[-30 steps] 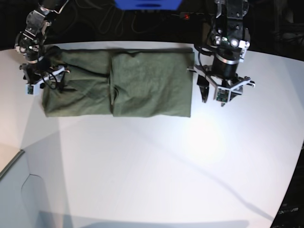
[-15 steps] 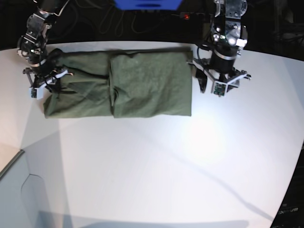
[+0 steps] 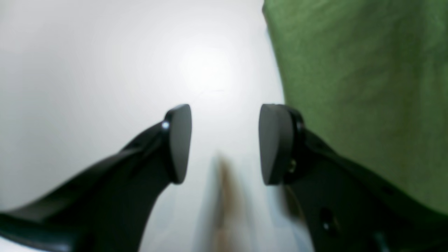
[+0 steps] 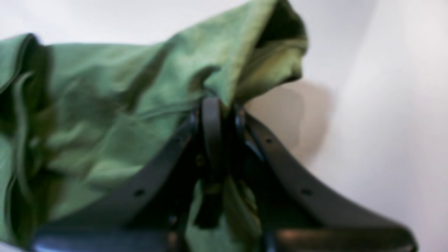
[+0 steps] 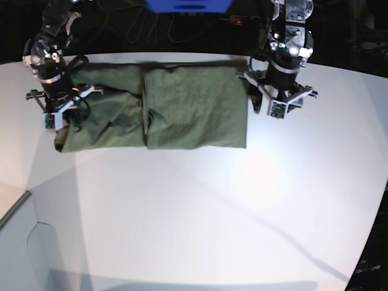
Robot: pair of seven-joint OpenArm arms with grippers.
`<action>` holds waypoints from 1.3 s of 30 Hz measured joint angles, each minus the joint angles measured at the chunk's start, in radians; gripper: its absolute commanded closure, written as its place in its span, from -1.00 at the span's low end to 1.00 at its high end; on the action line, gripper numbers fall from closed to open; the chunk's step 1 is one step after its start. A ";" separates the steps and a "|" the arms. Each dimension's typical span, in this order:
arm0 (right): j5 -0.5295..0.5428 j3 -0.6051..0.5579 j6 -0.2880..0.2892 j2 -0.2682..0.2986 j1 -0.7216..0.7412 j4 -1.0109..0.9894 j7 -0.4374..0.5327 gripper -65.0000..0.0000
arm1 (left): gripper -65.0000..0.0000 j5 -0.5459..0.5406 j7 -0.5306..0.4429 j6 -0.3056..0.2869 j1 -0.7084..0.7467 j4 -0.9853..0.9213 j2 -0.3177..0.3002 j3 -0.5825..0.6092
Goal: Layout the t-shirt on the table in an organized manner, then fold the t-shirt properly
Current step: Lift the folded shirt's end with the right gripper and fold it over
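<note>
The robot's right gripper should release the bunched end of the t-shirt on the t-shirt's smooth opposite end [image 5: 239,140], close to the left gripper.
The olive-green t-shirt [image 5: 182,106] lies folded into a long strip across the back of the white table [image 5: 212,212]. My right gripper [image 5: 63,112] is at the strip's left end, shut on a bunched fold of cloth. In the right wrist view the gripper [image 4: 217,115] pinches the t-shirt [image 4: 115,105], which rises in a peak above the table [image 4: 385,87]. My left gripper [image 5: 262,104] is open and empty just off the shirt's right edge. In the left wrist view the gripper [image 3: 225,147] is over bare table [image 3: 87,70], with the t-shirt [image 3: 350,87] to its right.
A blue object [image 5: 188,5] and cables lie beyond the table's back edge in the dark. A small red light [image 5: 237,21] glows there. A pale panel [image 5: 24,242] sits at the lower left, below the table's curved edge.
My right gripper has shifted slightly right and forward with the shirt's left end, bunching it. My left arm has moved back and a little left, nearer the shirt's right edge.
</note>
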 measured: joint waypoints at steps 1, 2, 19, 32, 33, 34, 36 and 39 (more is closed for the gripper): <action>-0.001 -0.014 0.000 -0.001 -0.014 0.018 0.002 1.00 | 0.07 0.000 -0.003 0.000 0.000 -0.005 0.000 0.000; -0.007 -0.030 0.000 -0.006 -0.026 0.040 0.000 1.00 | 0.07 0.000 -0.004 0.000 0.000 -0.011 0.000 0.000; -0.013 -0.542 -0.056 -0.026 -0.119 0.161 -0.003 1.00 | 0.07 0.000 -0.001 0.000 -0.005 -0.026 0.023 -0.056; -0.013 -0.827 -0.128 -0.014 -0.021 -0.005 -0.011 1.00 | 0.07 -0.008 -0.029 0.002 -0.039 -0.137 0.022 -0.051; -0.013 -0.834 -0.128 -0.013 -0.013 -0.020 -0.010 1.00 | 0.07 -0.009 -0.034 0.002 -0.039 -0.139 0.023 -0.051; -0.013 -0.844 -0.128 -0.012 -0.008 -0.026 -0.010 1.00 | 0.07 -0.008 -0.039 0.002 -0.039 -0.142 0.025 -0.051; -0.013 -0.875 -0.128 -0.011 0.011 -0.032 -0.011 1.00 | 0.07 -0.008 -0.039 0.004 -0.038 -0.143 0.027 -0.050; -0.013 -0.931 -0.128 -0.011 0.045 -0.037 -0.003 1.00 | 0.07 -0.008 -0.039 0.004 -0.039 -0.143 0.027 -0.050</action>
